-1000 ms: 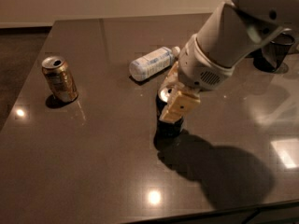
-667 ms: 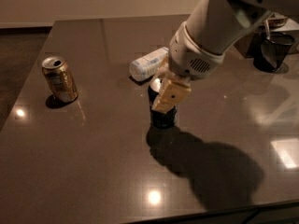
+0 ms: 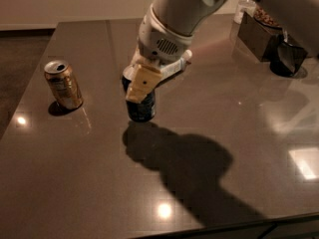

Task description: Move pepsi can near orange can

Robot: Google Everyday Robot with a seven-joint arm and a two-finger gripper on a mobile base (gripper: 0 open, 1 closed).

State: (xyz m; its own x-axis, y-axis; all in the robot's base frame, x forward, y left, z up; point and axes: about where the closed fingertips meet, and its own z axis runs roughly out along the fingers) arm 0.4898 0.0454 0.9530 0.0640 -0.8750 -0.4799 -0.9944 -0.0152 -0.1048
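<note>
Next, my gripper releases the pepsi can so that it sits close beside the orange can (image 3: 103, 108), on the side that faces the white bottle.
The pepsi can (image 3: 142, 108) is dark navy blue and stands upright just above or on the brown table (image 3: 99, 183), left of centre. My gripper (image 3: 139, 86) comes down from the upper right and is shut on the pepsi can, its cream-coloured finger (image 3: 141, 83) across the can's front. The orange can (image 3: 63, 84) is golden-orange with an open silver top. It stands upright near the table's left edge, about a can's height to the left of the pepsi can.
A white plastic bottle (image 3: 174, 67) lies on its side behind the gripper, mostly hidden by the arm. A dark box (image 3: 259, 34) and a dark round holder (image 3: 286, 59) stand at the back right. The table's left and front edges are close.
My gripper has carried the pepsi can leftward across the table, from near the centre toward the orange can. The gap between the two cans is smaller. The orange can has not moved.
</note>
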